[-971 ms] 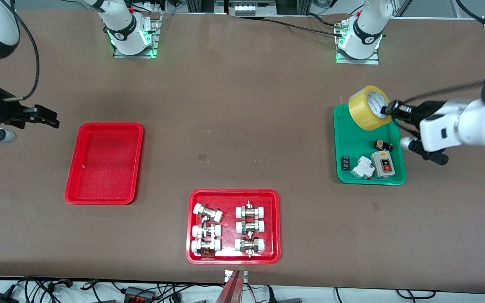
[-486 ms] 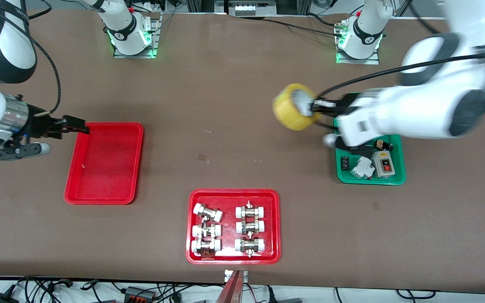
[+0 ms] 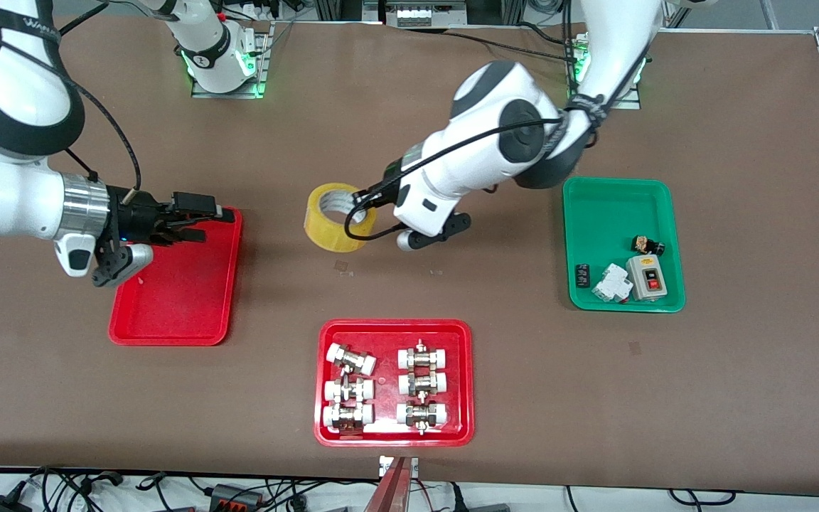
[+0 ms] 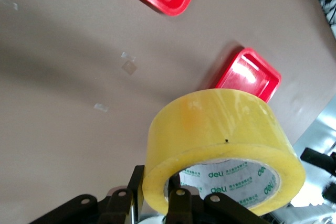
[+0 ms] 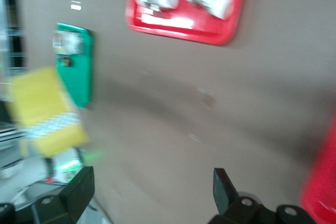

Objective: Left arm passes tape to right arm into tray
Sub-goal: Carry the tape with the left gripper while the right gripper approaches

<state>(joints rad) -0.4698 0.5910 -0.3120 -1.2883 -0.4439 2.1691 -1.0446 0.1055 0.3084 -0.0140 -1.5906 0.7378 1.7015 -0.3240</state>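
Observation:
I will next grab the tape across its width with my right gripper, on the tape's side (image 3: 314,213) (image 5: 51,125) opposite my left gripper.
The tape (image 3: 333,219), a wide yellow roll with a pale printed core, hangs over the bare middle of the table. My left gripper (image 3: 365,201) is shut on its wall, one finger inside the core and one outside, as the left wrist view shows (image 4: 156,187) on the tape (image 4: 220,129). The plain red tray (image 3: 168,316) lies toward the right arm's end. My right gripper (image 3: 200,217) is open and empty over that tray's edge, pointing at the tape. In the right wrist view the gripper (image 5: 152,187) is wide open and the tape (image 5: 47,111) is well apart from it.
A red tray of white-capped fittings (image 3: 394,434) lies nearer the front camera. A green tray (image 3: 619,192) holding a switch box and small parts sits toward the left arm's end. Bare brown table separates the tape from the plain tray.
The left arm has swung the tape from over the green tray to over the table's middle. The right gripper has moved in over the plain red tray's edge, still open.

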